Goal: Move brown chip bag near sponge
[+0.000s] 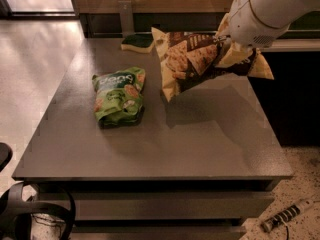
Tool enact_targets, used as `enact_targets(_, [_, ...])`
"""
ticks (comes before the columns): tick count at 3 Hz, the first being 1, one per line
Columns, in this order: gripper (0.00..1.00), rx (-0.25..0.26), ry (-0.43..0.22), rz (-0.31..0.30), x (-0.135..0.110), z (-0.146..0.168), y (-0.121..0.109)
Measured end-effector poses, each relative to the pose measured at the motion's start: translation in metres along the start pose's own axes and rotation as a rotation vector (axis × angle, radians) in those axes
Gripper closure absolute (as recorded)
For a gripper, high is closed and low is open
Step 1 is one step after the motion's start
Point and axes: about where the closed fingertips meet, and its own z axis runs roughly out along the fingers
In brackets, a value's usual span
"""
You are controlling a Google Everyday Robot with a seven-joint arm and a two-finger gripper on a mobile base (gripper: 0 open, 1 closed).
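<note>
Next, I release the brown chip bag at the grey table's far edge [189,47], beside the sponge. The bag now hangs in the air above the table.
The brown chip bag [192,61] hangs in the air above the grey table [200,134], lifted at the back right, its shadow on the tabletop below. My gripper [222,40] is shut on the bag's upper right part, under the big white arm [270,9]. The sponge [137,42], dark green over yellow, lies at the table's far edge, just left of the bag's top left corner.
A smaller green bag [119,96] lies on the left half of the table. A pale grey upright post [126,16] stands behind the sponge. A cable and plug strip [287,215] lie on the floor at the lower right.
</note>
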Motion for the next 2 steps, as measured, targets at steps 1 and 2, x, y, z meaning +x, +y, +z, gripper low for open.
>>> enact_targets(1, [1.0,0.066,0.0,0.006,0.012,0.016,-0.031])
enact_targets(2, [1.0,0.115,-0.011,0.032,0.014,0.067,-0.055])
